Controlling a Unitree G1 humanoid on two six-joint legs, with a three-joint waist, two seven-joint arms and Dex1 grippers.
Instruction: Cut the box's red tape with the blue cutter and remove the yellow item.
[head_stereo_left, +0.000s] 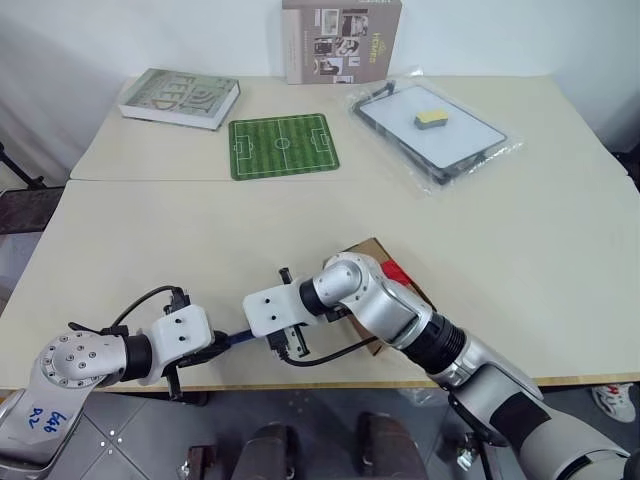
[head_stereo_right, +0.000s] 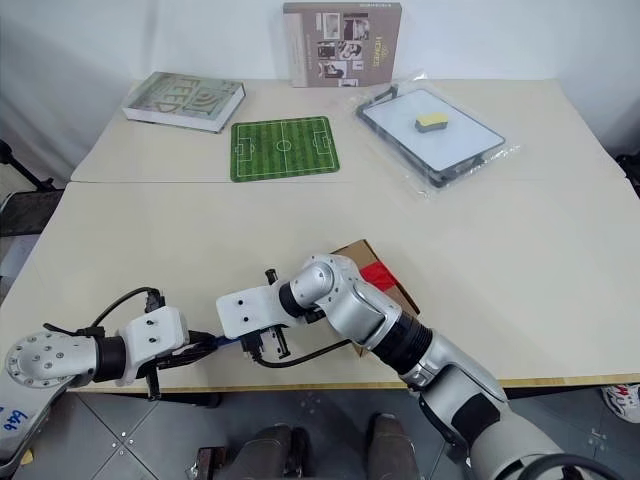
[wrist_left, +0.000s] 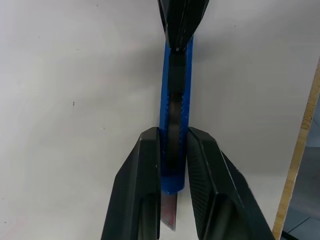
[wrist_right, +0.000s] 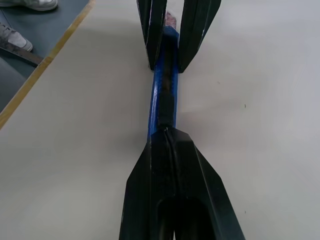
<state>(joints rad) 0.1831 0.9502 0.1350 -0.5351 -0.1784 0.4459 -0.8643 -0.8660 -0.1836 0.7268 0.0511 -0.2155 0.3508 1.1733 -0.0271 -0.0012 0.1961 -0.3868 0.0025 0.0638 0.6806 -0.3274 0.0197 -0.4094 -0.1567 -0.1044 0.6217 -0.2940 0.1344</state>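
Observation:
The cutter's blade end is held shut in my left gripper, so my right gripper will open and take the cutter by its other end (wrist_left: 177, 64) before cutting the tape.
The blue cutter (head_stereo_left: 238, 338) hovers near the table's front edge, between my two grippers. My left gripper (wrist_left: 173, 137) is shut on its blade end, where a short piece of blade sticks out. My right gripper (wrist_right: 166, 131) is shut, and its joined tips rest on the cutter's (wrist_right: 164, 95) dark middle strip at the other end. Behind my right arm lies the brown box (head_stereo_left: 372, 250) with the red tape (head_stereo_left: 394, 271) on its top.
At the back of the table are a book (head_stereo_left: 180, 97), a green football-pitch mat (head_stereo_left: 283, 146), an upright grey printed carton (head_stereo_left: 341, 40), and a black-rimmed tray (head_stereo_left: 470, 125) in plastic wrap with a yellow sponge (head_stereo_left: 431, 119) on it. The table's front edge (head_stereo_left: 560, 378) is close by.

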